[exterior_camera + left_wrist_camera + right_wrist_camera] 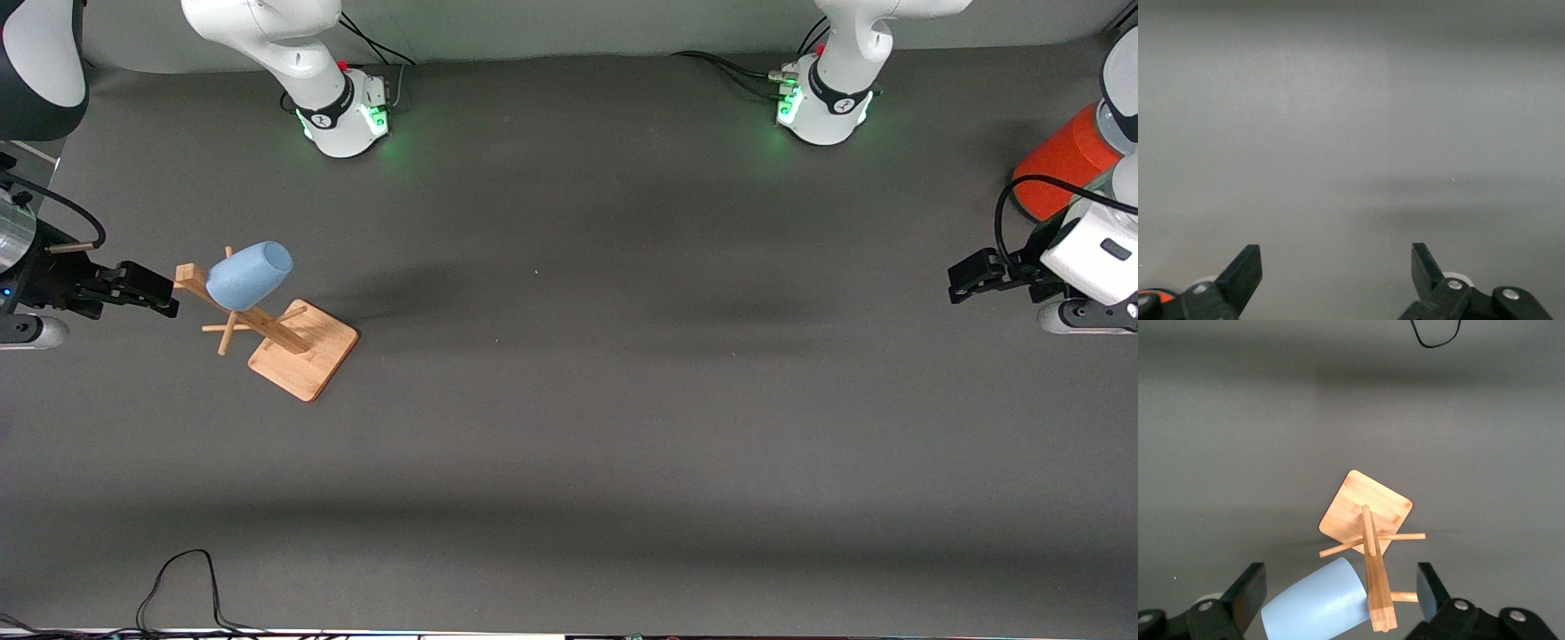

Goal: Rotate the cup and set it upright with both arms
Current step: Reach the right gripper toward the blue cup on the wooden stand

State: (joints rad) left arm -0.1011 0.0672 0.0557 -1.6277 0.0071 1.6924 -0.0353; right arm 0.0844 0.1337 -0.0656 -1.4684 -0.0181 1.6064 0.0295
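Next, my right gripper grips the middle of the light-blue cup's body point(251, 276) point(1315, 605), because the cup's sides give it a hold to lift the cup off the peg.
The light-blue cup point(249, 274) hangs tilted on a peg of a wooden rack point(302, 351) toward the right arm's end of the table. My right gripper point(164, 298) is open and empty, close beside the top of the rack's post, not touching the cup. In the right wrist view the cup point(1315, 603) and the post point(1377, 587) show between the open fingers of that gripper point(1339, 577). My left gripper point(956, 280) is open and empty over bare table at the left arm's end. The left wrist view shows this gripper point(1336, 257) with only grey table past it.
A large orange-red can point(1062, 164) stands at the left arm's end of the table, partly hidden by the left arm. A black cable point(178, 578) loops at the table edge nearest the front camera. The table is dark grey.
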